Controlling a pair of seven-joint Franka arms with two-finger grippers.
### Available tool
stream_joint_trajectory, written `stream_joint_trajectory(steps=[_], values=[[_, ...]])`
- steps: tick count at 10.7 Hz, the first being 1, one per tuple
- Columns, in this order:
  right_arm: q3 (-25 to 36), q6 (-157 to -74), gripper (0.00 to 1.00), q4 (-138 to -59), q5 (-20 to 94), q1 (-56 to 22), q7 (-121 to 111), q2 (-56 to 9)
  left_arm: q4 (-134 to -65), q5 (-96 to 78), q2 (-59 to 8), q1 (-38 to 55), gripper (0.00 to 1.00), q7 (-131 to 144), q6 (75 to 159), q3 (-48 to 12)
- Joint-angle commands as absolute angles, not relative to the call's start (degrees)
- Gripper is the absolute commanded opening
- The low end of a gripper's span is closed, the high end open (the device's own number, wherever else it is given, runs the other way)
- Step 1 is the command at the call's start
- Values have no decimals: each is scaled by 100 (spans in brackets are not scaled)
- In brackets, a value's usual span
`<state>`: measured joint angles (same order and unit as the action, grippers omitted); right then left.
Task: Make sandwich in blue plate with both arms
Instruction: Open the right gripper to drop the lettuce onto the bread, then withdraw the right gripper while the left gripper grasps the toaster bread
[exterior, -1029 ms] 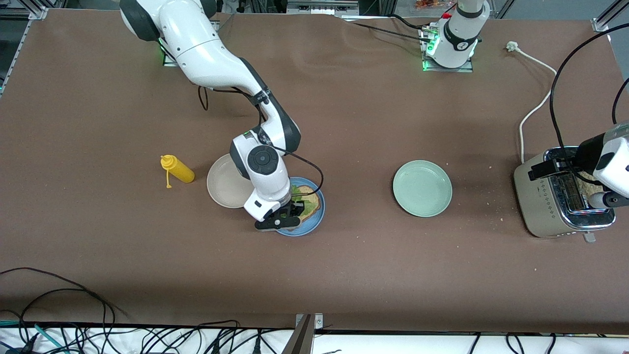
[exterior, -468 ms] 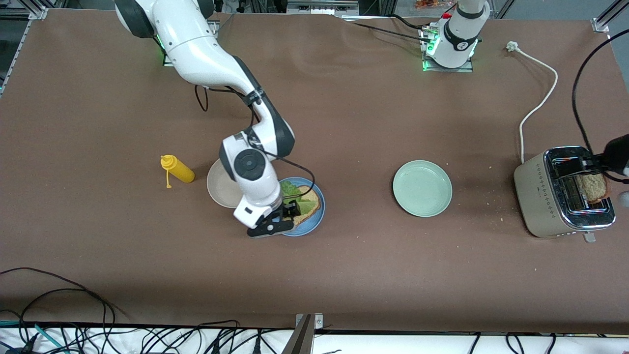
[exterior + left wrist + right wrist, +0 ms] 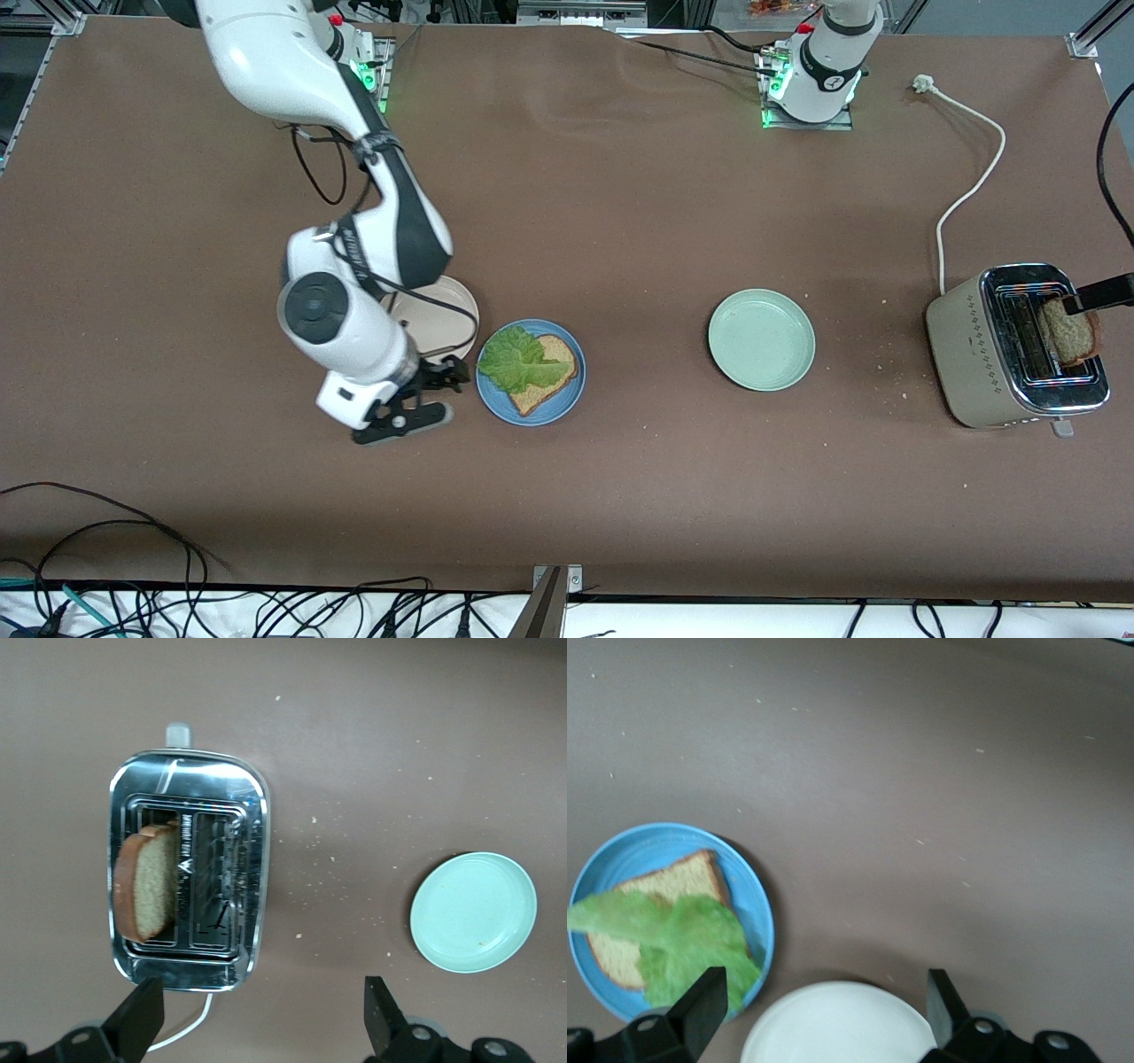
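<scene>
The robot's left gripper needs to next move to the toast slice standing in the toaster and close on the middle of its top crust (image 3: 1087,326) (image 3: 127,883).
The blue plate (image 3: 572,399) holds one slice of brown toast (image 3: 551,379) with a green lettuce leaf (image 3: 512,359) lying on it; both also show in the right wrist view, toast (image 3: 669,890) and lettuce (image 3: 691,943) on the plate (image 3: 758,912). My right gripper (image 3: 434,390) (image 3: 824,1014) hangs open and empty over the cream plate's edge, beside the blue plate. A second toast slice (image 3: 1069,330) (image 3: 146,881) stands in the toaster. My left gripper (image 3: 261,1023) is open and empty above the toaster; in the front view only a black part of it shows.
The cream plate (image 3: 447,310) (image 3: 833,1032) sits against the blue plate toward the right arm's end. A mint-green plate (image 3: 760,339) (image 3: 474,911) lies mid-table. The silver toaster (image 3: 983,354) (image 3: 252,868) stands at the left arm's end, its white cord (image 3: 966,195) trailing toward the bases. Crumbs dot the table.
My right gripper opened, left the lettuce on the toast and drew away toward the right arm's end. My left hand shifted above the toaster, mostly out of the front view.
</scene>
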<state>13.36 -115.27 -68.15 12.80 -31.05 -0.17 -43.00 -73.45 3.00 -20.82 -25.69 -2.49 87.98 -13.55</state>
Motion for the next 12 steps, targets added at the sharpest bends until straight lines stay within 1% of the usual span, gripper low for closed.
stream_joint_trajectory(steps=[1, 3, 5, 7, 10, 11, 12], values=[[1248, -10569, 100, -7734, 1214, -2744, -474, -3009, -7392, 771, -2275, -2856, 99, -474, 9245, -1406], [1073, -10179, 100, -8075, 758, -2445, -536, -2368, -7400, 1036, -2443, -2891, 99, -518, 9429, -1406], [740, -9872, 100, -8532, 528, -1945, -798, -1621, -7427, 1037, -2601, -2997, 99, -554, 9501, -1406], [703, -9389, 100, -8727, 475, -1671, -993, -1031, -7409, 1037, -2820, -3137, 96, -562, 9518, -1406], [686, -9308, 100, -9235, 370, -1512, -994, -275, -7435, 1055, -2988, -3199, 97, -545, 9633, -1406], [555, -9360, 100, -9455, 326, -1373, -950, -90, -7444, 1055, -3093, -3217, 97, -554, 9615, -1406], [258, -9447, 100, -9570, 325, -997, -923, -44, -7453, 1046, -3137, -3278, 97, -545, 9589, -1406]])
